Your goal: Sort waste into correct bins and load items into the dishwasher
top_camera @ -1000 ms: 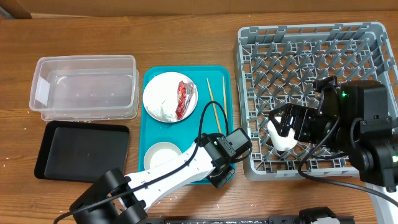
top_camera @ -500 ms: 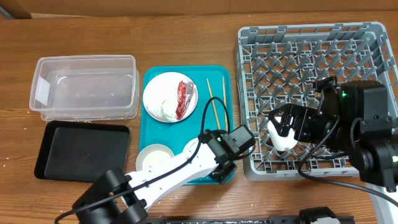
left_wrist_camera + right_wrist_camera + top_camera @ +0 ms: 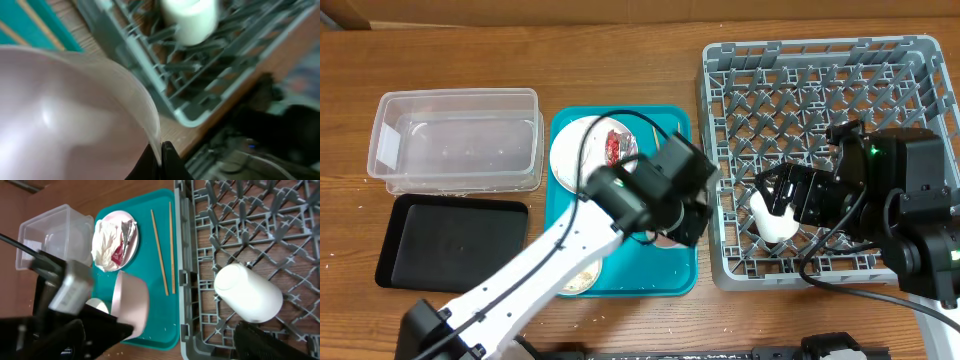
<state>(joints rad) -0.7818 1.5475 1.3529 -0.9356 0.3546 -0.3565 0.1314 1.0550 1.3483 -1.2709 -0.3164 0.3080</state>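
Next, my left gripper releases the white bowl on the teal tray (image 3: 641,233), between the second bowl and the grey dish rack.
My left gripper (image 3: 161,155) is shut on the rim of a whitish bowl (image 3: 65,115) and holds it tilted on its side above the right part of the teal tray (image 3: 620,288), next to the grey dish rack (image 3: 820,100). The bowl also shows in the right wrist view (image 3: 131,302). My right gripper (image 3: 783,203) sits over the rack's front left, open beside a white cup (image 3: 247,292) lying in the rack. The white plate (image 3: 131,222) carries the napkin (image 3: 105,245) and red wrapper (image 3: 120,252). The chopsticks (image 3: 160,250) lie on the tray. A second bowl (image 3: 97,305) is mostly hidden.
The clear tub (image 3: 455,140) stands at the left with the black tray (image 3: 450,240) in front of it. A few rice grains (image 3: 165,327) lie on the teal tray's front. My left arm (image 3: 570,250) crosses over the teal tray.
My left arm has risen and swung toward the back with the bowl, lifting it off the tray's front. The right arm and the cup have not moved.
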